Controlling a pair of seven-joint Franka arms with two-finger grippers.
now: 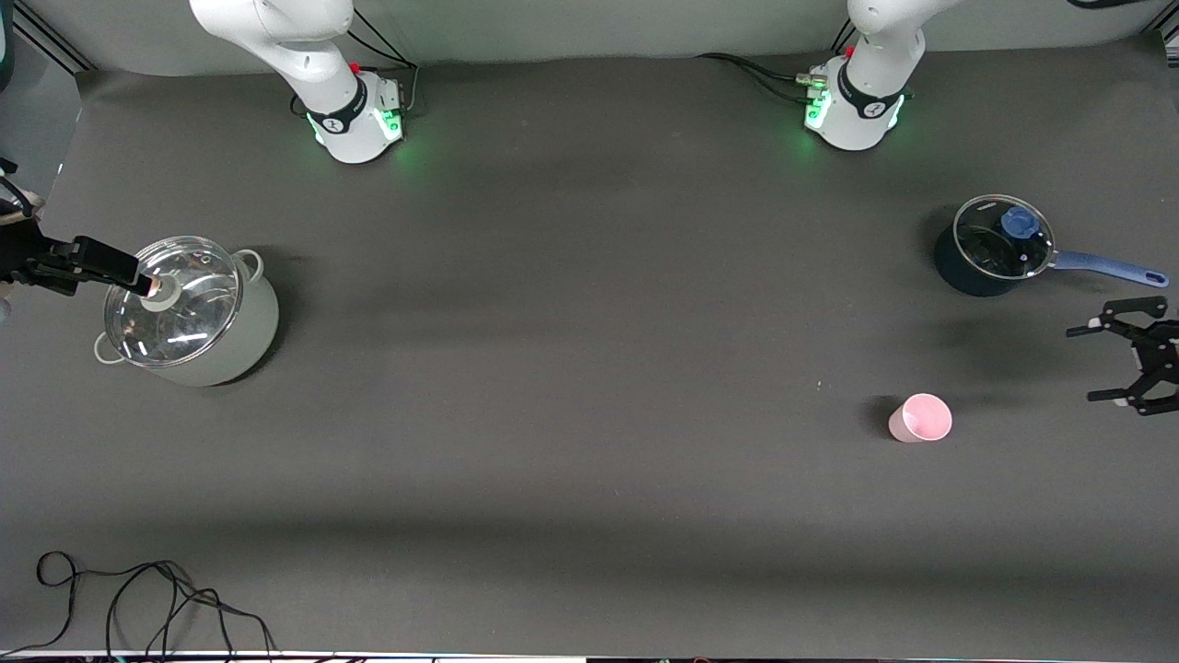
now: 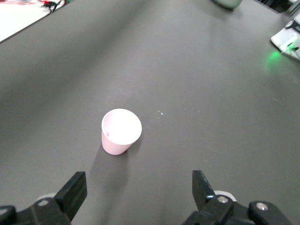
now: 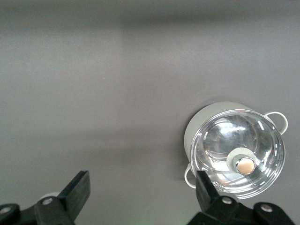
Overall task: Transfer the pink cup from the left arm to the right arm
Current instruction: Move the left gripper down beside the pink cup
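The lower half (image 1: 903,430) (image 2: 113,147) of the pink cup, well below the cup's rim, is the next place my left gripper needs to go to and close on.
The pink cup (image 1: 921,418) stands upright on the dark table toward the left arm's end, mouth up. It also shows in the left wrist view (image 2: 121,131). My left gripper (image 1: 1083,364) hovers at the table's end beside the cup, apart from it, open and empty; the left wrist view shows its fingers spread wide (image 2: 139,182) with the cup ahead of them. My right gripper (image 1: 129,272) is at the right arm's end of the table, up over the table beside a lidded pot, open and empty (image 3: 140,180).
A pale pot with a glass lid (image 1: 193,313) stands at the right arm's end and shows in the right wrist view (image 3: 236,150). A dark saucepan with a glass lid, blue knob and blue handle (image 1: 999,249) stands farther from the front camera than the cup. Cables (image 1: 138,599) lie at the near edge.
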